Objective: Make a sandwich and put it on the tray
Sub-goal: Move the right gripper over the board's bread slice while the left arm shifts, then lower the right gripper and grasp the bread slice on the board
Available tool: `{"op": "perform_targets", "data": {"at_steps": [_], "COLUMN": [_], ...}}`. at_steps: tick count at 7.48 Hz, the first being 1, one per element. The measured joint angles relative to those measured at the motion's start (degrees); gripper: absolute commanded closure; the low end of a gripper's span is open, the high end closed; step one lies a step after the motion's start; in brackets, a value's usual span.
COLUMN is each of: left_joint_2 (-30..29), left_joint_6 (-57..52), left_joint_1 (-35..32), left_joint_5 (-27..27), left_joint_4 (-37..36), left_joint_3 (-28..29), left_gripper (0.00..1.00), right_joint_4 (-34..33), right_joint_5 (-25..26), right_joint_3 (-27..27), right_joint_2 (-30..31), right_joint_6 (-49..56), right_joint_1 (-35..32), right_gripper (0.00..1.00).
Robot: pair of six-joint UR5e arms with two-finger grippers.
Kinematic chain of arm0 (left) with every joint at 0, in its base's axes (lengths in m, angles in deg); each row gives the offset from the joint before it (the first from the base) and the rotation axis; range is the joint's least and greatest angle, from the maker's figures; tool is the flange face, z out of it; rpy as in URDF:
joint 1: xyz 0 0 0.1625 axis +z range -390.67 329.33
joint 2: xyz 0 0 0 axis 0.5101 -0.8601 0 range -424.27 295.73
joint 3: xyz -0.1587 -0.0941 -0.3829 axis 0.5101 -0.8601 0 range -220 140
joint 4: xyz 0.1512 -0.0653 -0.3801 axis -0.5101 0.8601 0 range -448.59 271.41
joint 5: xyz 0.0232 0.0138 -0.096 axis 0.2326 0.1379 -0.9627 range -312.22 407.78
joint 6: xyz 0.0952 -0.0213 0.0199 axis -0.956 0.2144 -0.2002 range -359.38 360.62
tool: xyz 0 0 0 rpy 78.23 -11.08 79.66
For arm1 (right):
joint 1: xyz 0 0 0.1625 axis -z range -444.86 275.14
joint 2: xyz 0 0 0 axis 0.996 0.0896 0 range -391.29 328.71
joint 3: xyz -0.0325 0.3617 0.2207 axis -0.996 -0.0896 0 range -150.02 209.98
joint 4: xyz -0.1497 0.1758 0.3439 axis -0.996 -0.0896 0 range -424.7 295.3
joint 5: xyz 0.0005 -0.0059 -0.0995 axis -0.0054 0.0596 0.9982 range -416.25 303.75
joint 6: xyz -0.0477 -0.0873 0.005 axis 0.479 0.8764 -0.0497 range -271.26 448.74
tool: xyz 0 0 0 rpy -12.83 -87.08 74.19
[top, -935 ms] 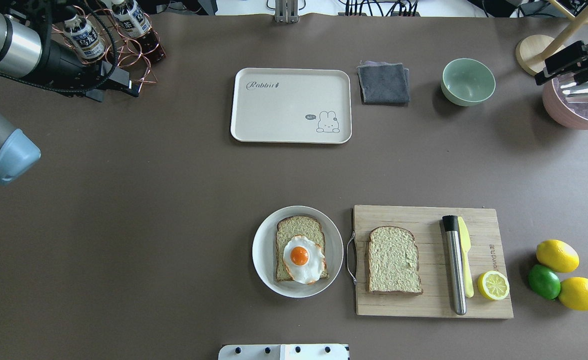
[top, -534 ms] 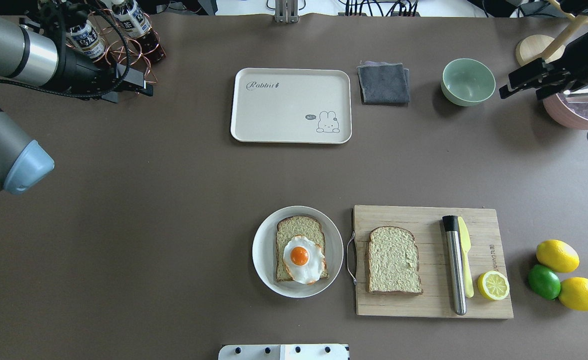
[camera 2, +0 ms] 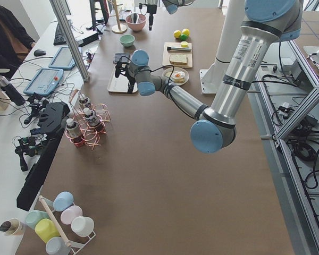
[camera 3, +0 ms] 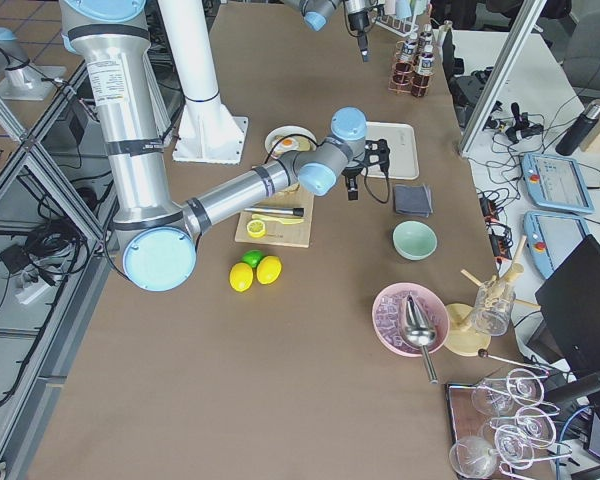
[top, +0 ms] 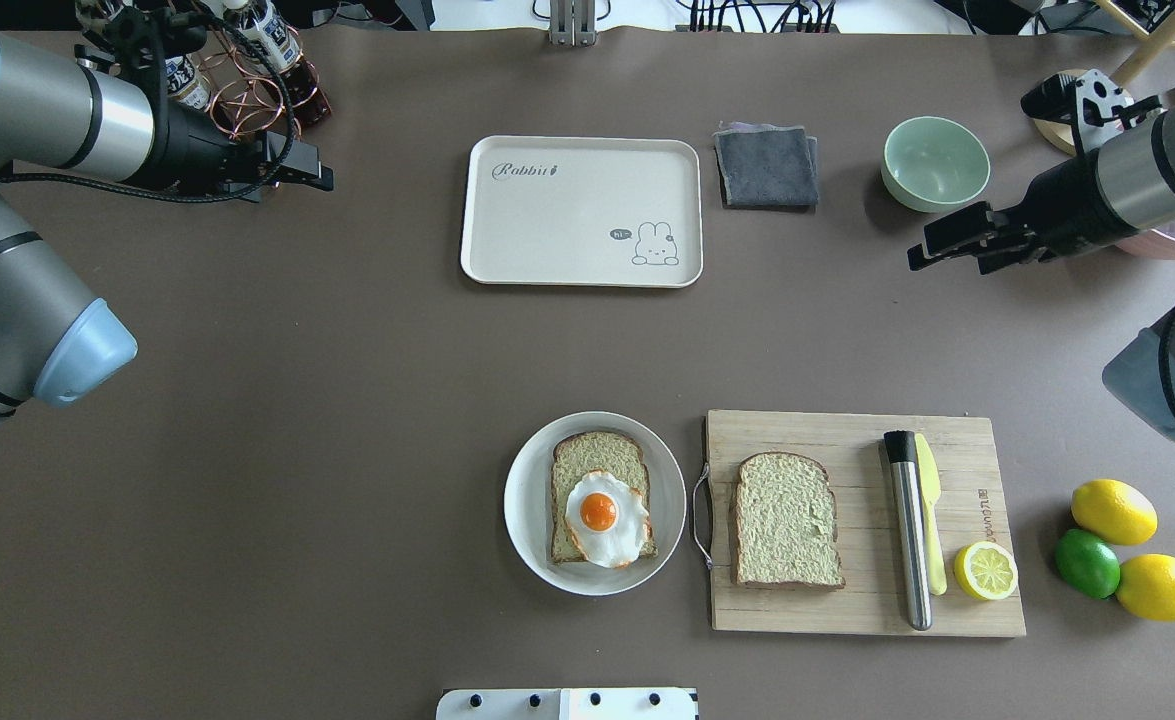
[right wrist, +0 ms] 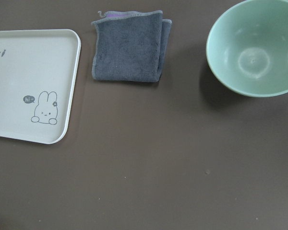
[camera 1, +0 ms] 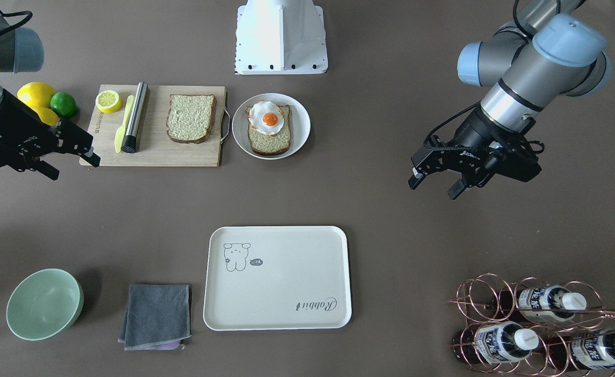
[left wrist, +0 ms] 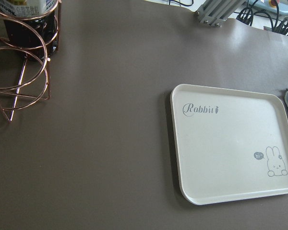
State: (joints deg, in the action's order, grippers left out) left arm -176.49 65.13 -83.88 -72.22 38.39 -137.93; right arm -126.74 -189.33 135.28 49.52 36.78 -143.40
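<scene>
My right gripper will next go to the bread slice on the wooden cutting board and grab its edge (camera 1: 169,115) nearest the steel tube.
One bread slice (top: 599,460) with a fried egg (top: 604,517) on it lies on a round white plate (top: 527,500). A second bread slice (top: 785,520) lies on the wooden cutting board (top: 847,600). The cream tray (top: 567,220) with the rabbit drawing is bare; it also shows in the front view (camera 1: 278,277) and in both wrist views (left wrist: 230,143) (right wrist: 24,72). My left gripper (top: 322,175) (camera 1: 434,187) is open and empty, left of the tray. My right gripper (top: 919,254) (camera 1: 71,167) is open and empty, right of the tray near the green bowl.
A folded grey cloth (top: 767,165) and a green bowl (top: 935,162) lie right of the tray. A copper bottle rack (top: 247,90) stands at the back left. A steel tube (top: 909,530), yellow knife (top: 932,530) and halved lemon (top: 985,570) are on the board; two lemons and a lime (top: 1087,563) lie beside it.
Both arms have swung inward over the table: the left gripper moved right toward the tray, the right gripper moved left and nearer, past the green bowl. Food and tray have not moved.
</scene>
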Motion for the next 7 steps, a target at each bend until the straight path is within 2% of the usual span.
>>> {"op": "perform_targets", "data": {"at_steps": [2,4,7], "left_joint_2": [0.0,0.2,0.6], "left_joint_6": [0.0,0.1,0.1], "left_joint_1": [0.7,0.8,0.9], "left_joint_5": [1.8,2.1,2.2], "left_joint_4": [-1.8,-2.2,-2.3], "left_joint_3": [-1.3,-1.8,-2.2], "left_gripper": [0.02,0.02,0.02], "right_joint_4": [9.7,11.5,11.7], "right_joint_5": [2.1,9.4,15.0], "right_joint_3": [0.9,3.0,7.0], "right_joint_2": [4.0,6.4,9.9], "right_joint_6": [-7.2,-12.8,-19.5], "right_joint_1": [5.2,12.5,21.0], "right_gripper": [0.0,0.0,0.0]}}
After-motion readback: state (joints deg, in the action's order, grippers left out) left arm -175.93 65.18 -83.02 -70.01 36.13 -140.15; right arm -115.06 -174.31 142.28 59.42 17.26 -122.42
